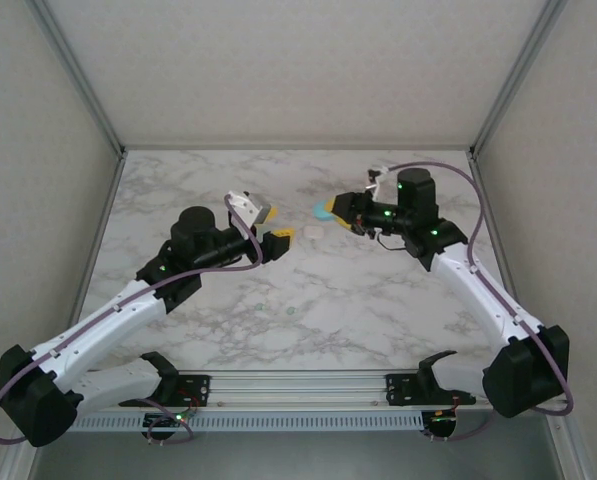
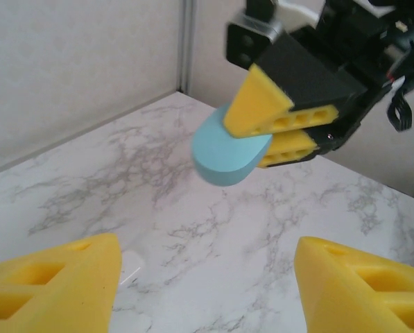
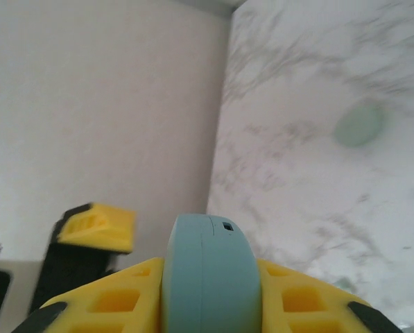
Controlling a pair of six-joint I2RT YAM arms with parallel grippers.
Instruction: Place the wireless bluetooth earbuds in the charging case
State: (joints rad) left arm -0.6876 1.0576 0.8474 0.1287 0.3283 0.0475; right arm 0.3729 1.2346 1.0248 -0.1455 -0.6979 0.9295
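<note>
Next, I open my right gripper to release the teal-blue charging case on the marble [image 1: 333, 253], beside the small, rounded white thing. The case is now held roughly flat above the table.
My right gripper [image 1: 338, 215] is shut on a teal-blue rounded charging case [image 3: 210, 270], held roughly flat above the table with its lid closed; the case [image 2: 227, 156] juts out from the yellow fingers. My left gripper [image 1: 275, 223] faces it from a short way off, open, with nothing between its yellow fingers [image 2: 61, 284]. Two tiny pale specks [image 1: 261, 307] on the marble in front of the arms may be earbuds. A mint green rounded piece [image 3: 359, 123] lies on the table; whether it is a bud or a case I cannot tell.
A small white rounded thing [image 2: 127, 267] lies on the marble just beside my left gripper's left finger, below the gap between the two grippers [image 1: 315, 232]. Pale walls with metal posts [image 1: 86, 95] close off the back and both sides of the table.
</note>
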